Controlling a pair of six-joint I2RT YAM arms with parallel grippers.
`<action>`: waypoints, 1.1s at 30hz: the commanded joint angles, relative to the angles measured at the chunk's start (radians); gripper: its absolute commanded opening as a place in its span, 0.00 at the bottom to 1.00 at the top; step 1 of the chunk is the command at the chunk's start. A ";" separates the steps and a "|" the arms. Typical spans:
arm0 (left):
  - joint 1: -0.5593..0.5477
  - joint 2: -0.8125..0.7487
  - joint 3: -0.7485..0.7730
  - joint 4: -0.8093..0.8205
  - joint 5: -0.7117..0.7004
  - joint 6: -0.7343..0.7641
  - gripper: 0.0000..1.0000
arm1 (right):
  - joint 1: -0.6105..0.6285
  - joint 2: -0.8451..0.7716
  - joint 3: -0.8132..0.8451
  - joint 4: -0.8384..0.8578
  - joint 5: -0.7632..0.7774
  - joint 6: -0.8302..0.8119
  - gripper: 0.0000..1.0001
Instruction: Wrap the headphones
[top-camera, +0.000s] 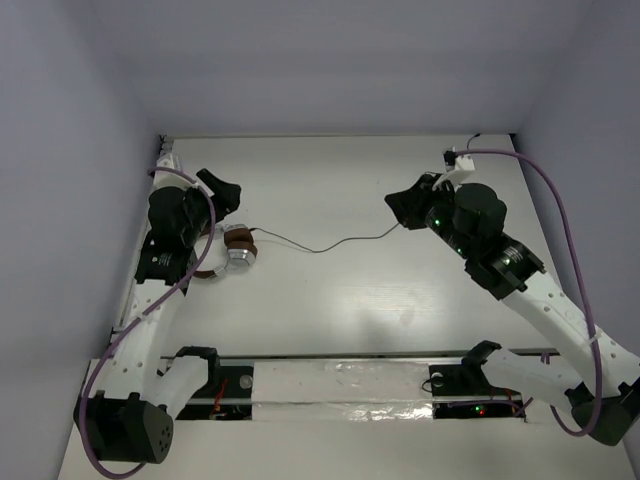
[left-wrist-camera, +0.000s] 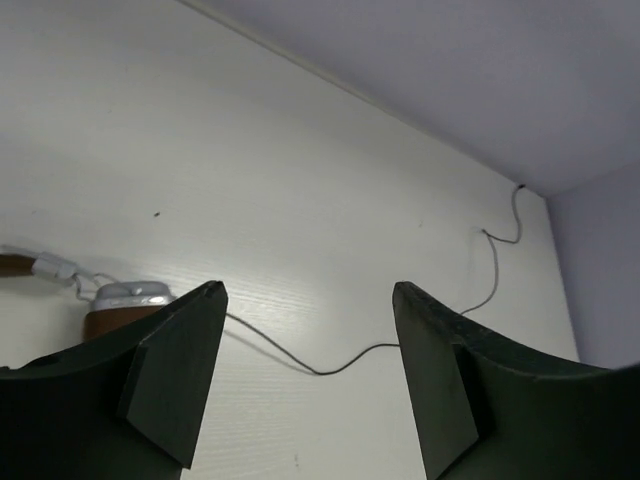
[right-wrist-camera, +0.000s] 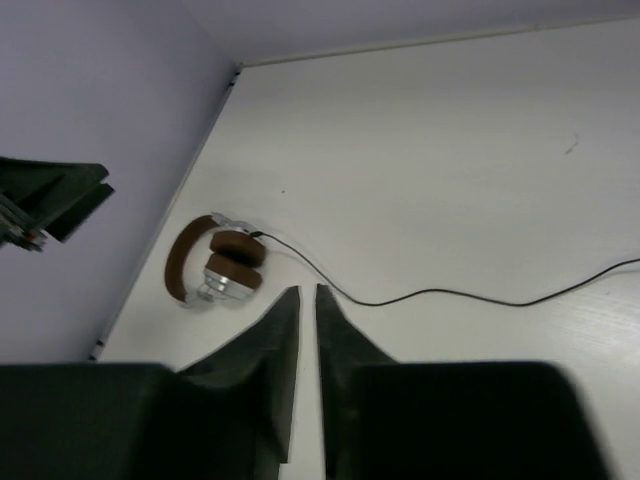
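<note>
My right gripper is shut with the cable lying flat beyond it, so next my left gripper lifts the headphones by their headband (top-camera: 207, 272) before my right gripper takes the cable.
The headphones (top-camera: 236, 252) lie folded on the table at the left, with brown headband and pads and silver earcups. Their thin dark cable (top-camera: 330, 245) runs right across the table toward my right gripper. My left gripper (top-camera: 228, 192) is open and empty, raised just behind the headphones. In the left wrist view one earcup (left-wrist-camera: 125, 300) shows beside the left finger, and the cable (left-wrist-camera: 320, 370) lies on the table below the open gripper (left-wrist-camera: 310, 300). My right gripper (top-camera: 402, 208) is shut on nothing. In its wrist view (right-wrist-camera: 308, 290) the headphones (right-wrist-camera: 215, 265) and cable (right-wrist-camera: 450, 294) lie beyond the tips.
Purple walls enclose the white table (top-camera: 330, 180) on the left, back and right. Thick purple robot cables (top-camera: 555, 200) loop along both arms. A taped metal rail (top-camera: 340, 380) runs along the near edge between the arm bases.
</note>
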 joint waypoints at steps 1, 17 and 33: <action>0.002 -0.002 0.072 -0.102 -0.135 0.053 0.65 | 0.005 -0.008 -0.019 0.054 -0.031 0.009 0.16; 0.387 0.111 0.004 -0.356 -0.344 0.150 0.10 | 0.024 -0.064 -0.109 0.122 -0.095 0.040 0.00; 0.396 0.458 0.012 -0.249 -0.101 0.260 0.46 | 0.033 -0.112 -0.146 0.151 -0.175 0.050 0.42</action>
